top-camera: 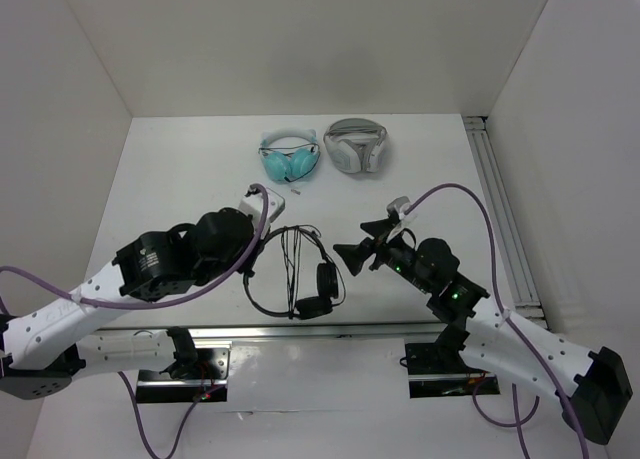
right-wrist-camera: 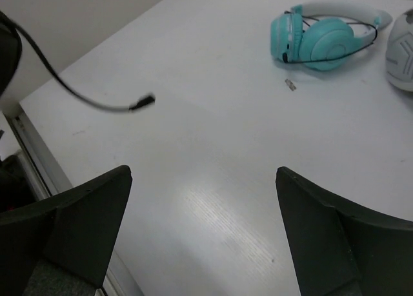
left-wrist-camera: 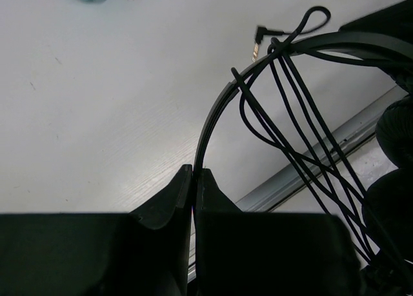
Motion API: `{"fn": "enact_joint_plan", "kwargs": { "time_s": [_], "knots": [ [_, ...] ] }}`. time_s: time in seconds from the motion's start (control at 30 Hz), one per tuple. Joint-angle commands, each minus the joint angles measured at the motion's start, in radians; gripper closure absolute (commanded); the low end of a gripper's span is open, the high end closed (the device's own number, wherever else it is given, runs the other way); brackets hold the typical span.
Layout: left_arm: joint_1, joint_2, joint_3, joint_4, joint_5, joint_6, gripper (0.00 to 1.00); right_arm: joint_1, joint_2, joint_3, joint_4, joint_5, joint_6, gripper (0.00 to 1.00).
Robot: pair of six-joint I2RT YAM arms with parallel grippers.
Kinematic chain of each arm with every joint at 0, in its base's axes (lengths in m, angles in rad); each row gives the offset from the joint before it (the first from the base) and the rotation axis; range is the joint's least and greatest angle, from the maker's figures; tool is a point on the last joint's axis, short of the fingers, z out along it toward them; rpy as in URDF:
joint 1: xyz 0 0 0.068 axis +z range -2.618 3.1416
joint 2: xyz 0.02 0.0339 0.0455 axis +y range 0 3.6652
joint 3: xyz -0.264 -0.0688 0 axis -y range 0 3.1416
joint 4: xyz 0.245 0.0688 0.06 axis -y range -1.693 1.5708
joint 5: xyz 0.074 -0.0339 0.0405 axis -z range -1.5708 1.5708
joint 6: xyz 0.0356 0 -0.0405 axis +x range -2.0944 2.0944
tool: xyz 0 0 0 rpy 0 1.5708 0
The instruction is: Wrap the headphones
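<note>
Next, the left gripper releases the black headphones on the table (top-camera: 386,205) just in front of the white-grey headphones.
The black headphones (top-camera: 297,279) hang near the table's front edge, earpads (top-camera: 325,277) to the right. Their thin cable (left-wrist-camera: 290,135) is looped several times across the headband (left-wrist-camera: 219,109), and its plug (left-wrist-camera: 258,35) dangles above the table. My left gripper (left-wrist-camera: 194,170) is shut on the headband's left arc, and the top view shows that gripper (top-camera: 250,264) at the band's left side. My right gripper (top-camera: 358,241) hovers just right of the headphones, wide open and holding nothing. In the right wrist view the right gripper (right-wrist-camera: 203,173) faces bare table, with the cable's plug end (right-wrist-camera: 142,102) ahead to the left.
Teal headphones (top-camera: 288,157) and bulkier white-grey headphones (top-camera: 356,145) sit at the back of the table. A small scrap (right-wrist-camera: 290,84) lies near the teal pair. A metal rail (top-camera: 505,229) runs along the right side, and another rail (left-wrist-camera: 322,157) runs along the front edge.
</note>
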Motion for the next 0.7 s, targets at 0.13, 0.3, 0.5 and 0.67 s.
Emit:
{"fn": "enact_joint_plan", "kwargs": {
  "time_s": [0.13,0.3,0.5,0.67],
  "knots": [
    [-0.004,0.022,0.008,0.146,-0.112,-0.056,1.00,-0.005,-0.096,0.051,-0.150,-0.021,-0.014,0.00],
    [-0.004,0.042,-0.079,0.203,-0.156,-0.087,1.00,-0.005,-0.203,0.052,-0.243,0.234,0.074,0.00],
    [-0.004,0.061,-0.176,0.311,-0.187,-0.133,1.00,-0.005,-0.307,0.103,-0.342,0.461,0.163,0.00],
    [-0.004,0.070,-0.259,0.400,-0.176,-0.179,1.00,-0.005,-0.360,0.138,-0.405,0.472,0.185,0.00]
  ]
}}
